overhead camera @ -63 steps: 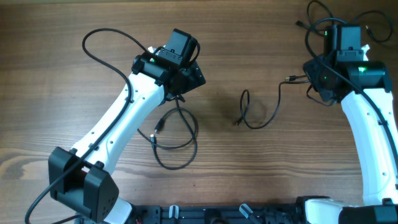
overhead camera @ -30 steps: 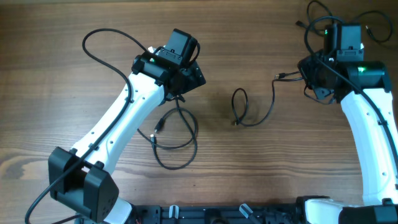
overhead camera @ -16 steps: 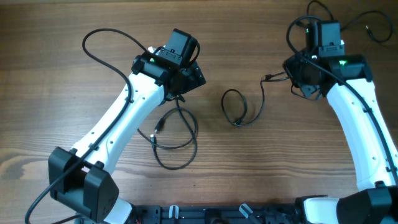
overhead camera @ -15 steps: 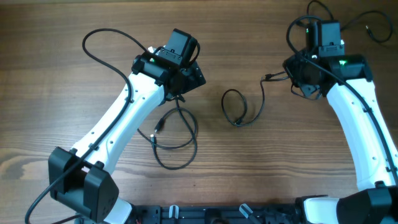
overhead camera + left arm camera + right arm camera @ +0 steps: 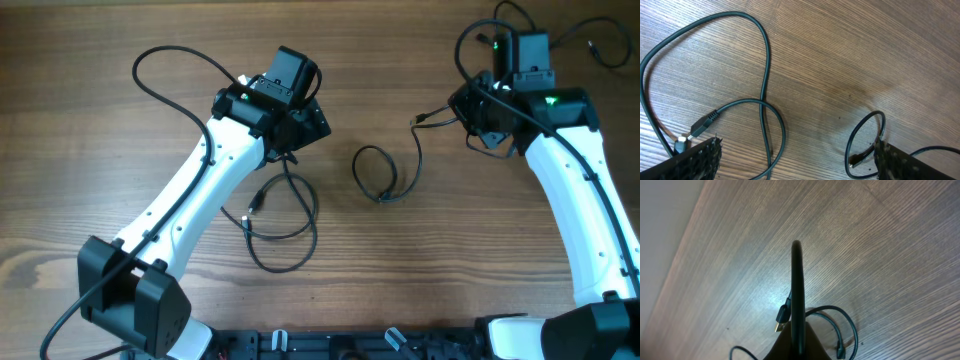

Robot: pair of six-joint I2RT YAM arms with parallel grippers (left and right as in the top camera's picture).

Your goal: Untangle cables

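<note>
Next, my right gripper lets go of the looped cable on the wood [image 5: 562, 115], at a spot just in front of the far corner's thin cord.
One black cable [image 5: 285, 215] lies in loose loops on the wood just below my left gripper [image 5: 292, 148]. In the left wrist view this cable [image 5: 764, 85] runs between the wide-open fingers of that gripper [image 5: 800, 167], and its plug [image 5: 702, 124] lies by the left finger. A second cable [image 5: 385, 178] forms a small loop at mid-table. Its upper part rises to my right gripper [image 5: 468, 108], which is shut on it. In the right wrist view that cord [image 5: 797, 280] stands up from the shut jaws [image 5: 797, 332], with a gold-tipped plug [image 5: 782, 317] beside it. A third thin cord [image 5: 600, 50] lies at the far right corner.
A thick black wire [image 5: 160, 65] attached to the left arm loops over the table at the upper left. The arm bases [image 5: 130, 300] stand along the front edge. The second cable's loop also shows in the left wrist view [image 5: 865, 145], beside the right finger.
My right gripper has moved left and slightly toward the far edge with the cable in it. The mid-table loop has been dragged left and opened wider. The left arm has not moved.
</note>
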